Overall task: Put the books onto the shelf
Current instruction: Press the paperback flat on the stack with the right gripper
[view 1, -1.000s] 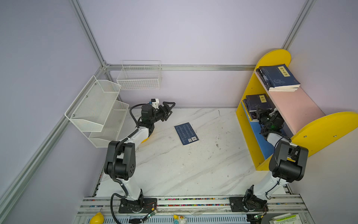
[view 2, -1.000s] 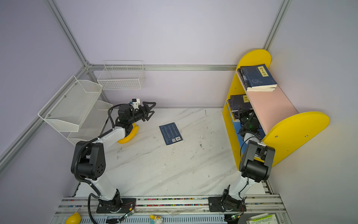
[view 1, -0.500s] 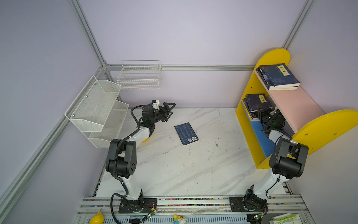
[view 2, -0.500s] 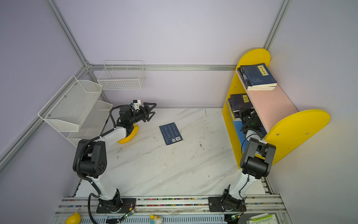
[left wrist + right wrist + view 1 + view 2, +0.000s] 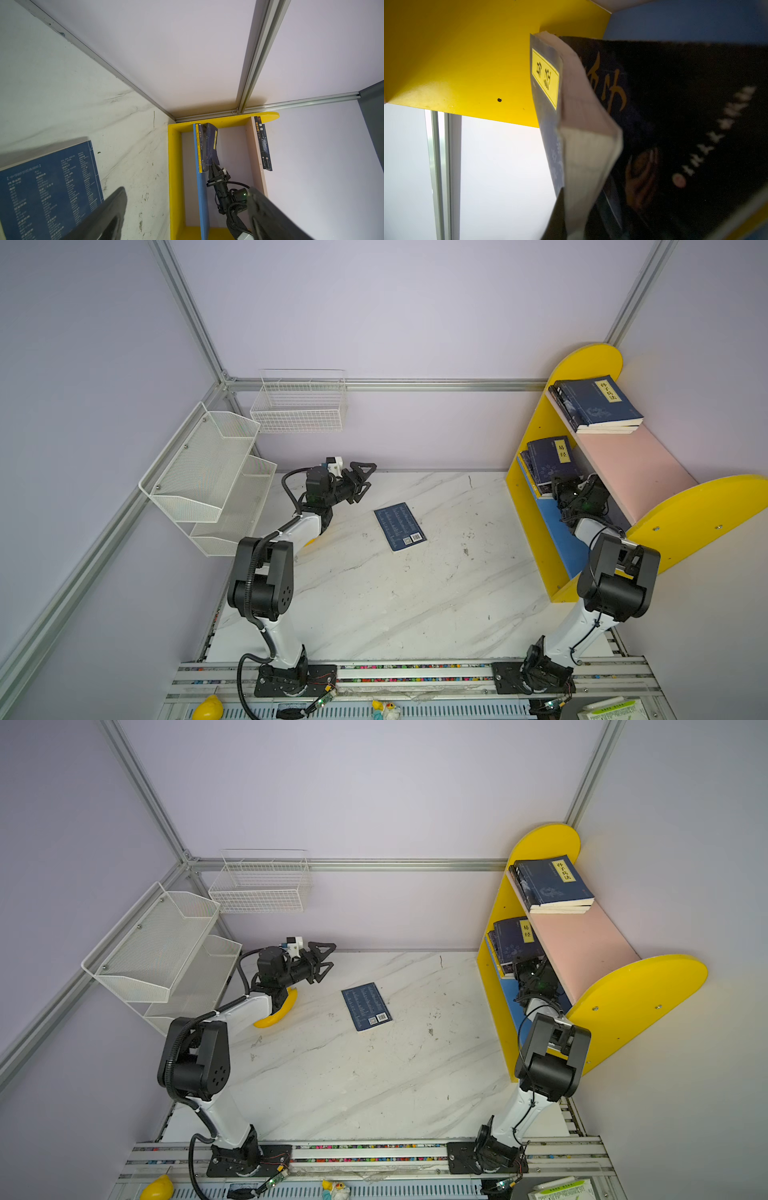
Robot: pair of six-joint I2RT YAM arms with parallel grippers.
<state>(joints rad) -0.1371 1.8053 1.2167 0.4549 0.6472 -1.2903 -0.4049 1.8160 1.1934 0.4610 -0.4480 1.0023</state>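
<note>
I should let go of the navy book, now tilted up off the stack, with my right gripper on top of the black book [image 5: 549,469] [image 5: 632,156] on the blue lower board.
A navy book [image 5: 400,526] lies flat, back cover up, in the middle of the marble table, and also shows in the left wrist view [image 5: 47,187]. My left gripper [image 5: 363,481] hovers open and empty to its left, fingers [image 5: 108,214] spread wide. The shelf [image 5: 525,510] stands at the right. Dark books [image 5: 598,404] lie stacked on its pink upper board. On the blue lower board lies another stack; my right gripper [image 5: 559,485] is shut on the corner of its top navy book [image 5: 546,83], tilting it up off a black book [image 5: 685,124] with an orange title.
A white mesh rack [image 5: 203,472] and a wire basket [image 5: 299,406] hang on the walls at the left and back. A banana [image 5: 276,1011] lies under my left forearm. A yellow fruit [image 5: 208,707] sits at the front rail.
My left arm has shifted slightly, its gripper still open. The right gripper has moved a little inside the lower tier with the navy book in it.
</note>
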